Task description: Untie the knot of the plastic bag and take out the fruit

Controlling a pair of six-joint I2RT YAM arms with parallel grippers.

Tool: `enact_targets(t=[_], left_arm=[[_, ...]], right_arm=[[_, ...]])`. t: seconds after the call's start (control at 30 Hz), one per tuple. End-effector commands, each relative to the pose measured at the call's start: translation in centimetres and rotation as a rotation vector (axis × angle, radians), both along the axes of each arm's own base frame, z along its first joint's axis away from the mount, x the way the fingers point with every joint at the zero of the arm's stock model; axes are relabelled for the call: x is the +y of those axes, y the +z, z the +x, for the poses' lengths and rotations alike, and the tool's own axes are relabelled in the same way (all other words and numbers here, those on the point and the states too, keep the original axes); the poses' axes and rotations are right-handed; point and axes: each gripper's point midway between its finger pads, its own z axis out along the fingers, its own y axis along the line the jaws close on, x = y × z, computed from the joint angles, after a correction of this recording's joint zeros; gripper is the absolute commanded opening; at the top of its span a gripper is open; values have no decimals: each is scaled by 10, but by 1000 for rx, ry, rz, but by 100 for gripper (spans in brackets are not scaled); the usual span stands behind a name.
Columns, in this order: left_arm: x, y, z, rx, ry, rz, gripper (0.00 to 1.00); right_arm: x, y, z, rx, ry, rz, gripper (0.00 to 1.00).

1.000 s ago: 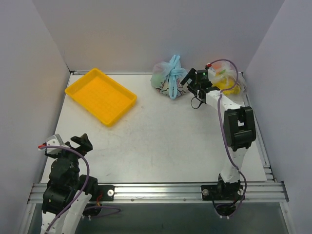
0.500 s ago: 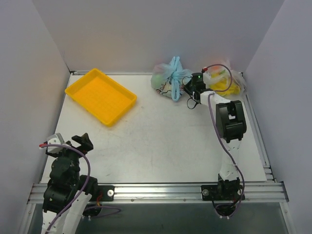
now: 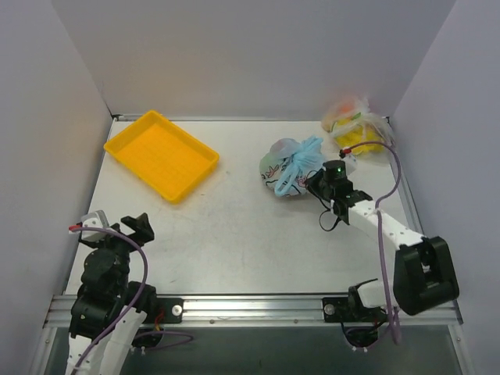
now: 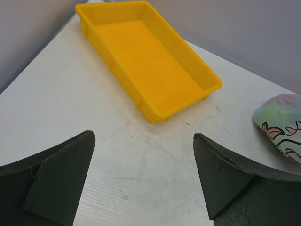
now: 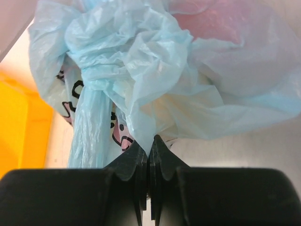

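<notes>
The knot is far from my left gripper, so my right gripper will pull the bag closer and retake the plastic point(image 5: 169, 110) before my left gripper takes the knot.
The light blue plastic bag point(image 3: 283, 166) lies tied at the table's middle right, its cartoon print facing left point(image 4: 282, 120). Its knot point(image 3: 303, 156) of twisted blue handles points up and right, and fills the upper left of the right wrist view point(image 5: 101, 75). My right gripper point(image 3: 317, 182) point(image 5: 149, 142) is shut on a fold of the bag's thin plastic just below the knot. A reddish fruit point(image 5: 209, 23) shows dimly through the plastic; the rest is hidden inside. My left gripper point(image 3: 119, 227) point(image 4: 143, 136) hangs open over bare table at the near left, holding nothing.
A yellow tray point(image 3: 160, 152) point(image 4: 146, 56) sits at the back left. A clear bag with yellow-orange contents point(image 3: 355, 125) rests in the back right corner. White walls close in the table on three sides.
My right gripper shut on the bag's plastic at the back of the table, then drew the bag toward the near side and a little to the right. The left arm stayed put.
</notes>
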Motion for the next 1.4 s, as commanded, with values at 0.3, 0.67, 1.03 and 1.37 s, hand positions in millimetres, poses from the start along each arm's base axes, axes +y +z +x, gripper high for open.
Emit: enact_targets(t=[0.3, 0.67, 1.03, 1.37], left_arm=[[-125, -25, 21, 285, -593, -188, 97], [-190, -30, 22, 405, -815, -209, 97], [-261, -16, 49, 388, -838, -44, 97], [-310, -12, 83, 371, -827, 58, 97]], right_arm=[[73, -25, -156, 95, 277, -8, 15], [63, 42, -185, 18, 566, -429, 83], [48, 64, -136, 19, 650, -487, 80], [50, 5, -137, 106, 693, -371, 34]])
